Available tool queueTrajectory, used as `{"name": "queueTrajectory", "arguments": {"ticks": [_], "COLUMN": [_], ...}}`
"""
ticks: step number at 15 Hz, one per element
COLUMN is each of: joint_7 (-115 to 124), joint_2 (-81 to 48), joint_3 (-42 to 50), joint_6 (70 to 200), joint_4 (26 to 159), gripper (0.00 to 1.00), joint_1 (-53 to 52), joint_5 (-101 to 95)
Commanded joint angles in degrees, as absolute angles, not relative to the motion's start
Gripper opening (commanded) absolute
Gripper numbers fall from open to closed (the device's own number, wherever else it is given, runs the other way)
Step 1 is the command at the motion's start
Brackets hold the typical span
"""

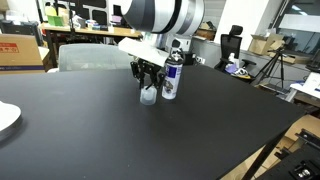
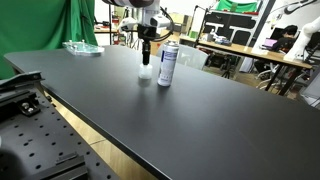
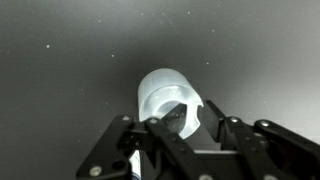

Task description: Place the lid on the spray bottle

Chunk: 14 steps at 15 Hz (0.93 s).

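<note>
The robot's gripper has one finger inside the lid and the other outside its side, so it should open and grip the lid's outside (image 3: 146, 88) before lifting it.
The lid (image 3: 165, 95), a small translucent whitish cap, is close under my gripper (image 3: 200, 118) in the wrist view, its open side facing the camera. One finger reaches inside the lid and the other lies outside its wall, the rim between them. In both exterior views the lid (image 1: 149, 95) (image 2: 146, 76) is at or just above the black table, under the gripper (image 1: 149, 78) (image 2: 146, 58). The spray bottle (image 1: 172, 75) (image 2: 167, 64) stands upright right beside it, white with blue markings and a silvery top. I cannot tell whether the lid touches the table.
The black table (image 1: 120, 140) stretches wide around the bottle. A white plate edge (image 1: 6, 118) lies at one side. A clear container in front of green cloth (image 2: 80, 46) sits at the table's far end. Chairs, desks and boxes stand behind.
</note>
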<state>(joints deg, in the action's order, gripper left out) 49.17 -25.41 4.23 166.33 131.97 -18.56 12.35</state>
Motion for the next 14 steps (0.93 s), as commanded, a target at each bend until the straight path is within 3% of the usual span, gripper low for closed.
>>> {"name": "queueTrajectory", "arguments": {"ticks": [1,7,14], "joint_7": [49.8,49.4,48.4], "joint_2": [-24.8,-23.6,-19.4], "joint_3": [2.9,2.0,0.8], "joint_6": [164.3,164.7,166.6], "joint_4": [132.0,133.1,137.8], "gripper": [0.57,0.97,1.00], "joint_1": [-17.2,-17.1,-17.2], "joint_5": [12.8,12.6,12.4]}}
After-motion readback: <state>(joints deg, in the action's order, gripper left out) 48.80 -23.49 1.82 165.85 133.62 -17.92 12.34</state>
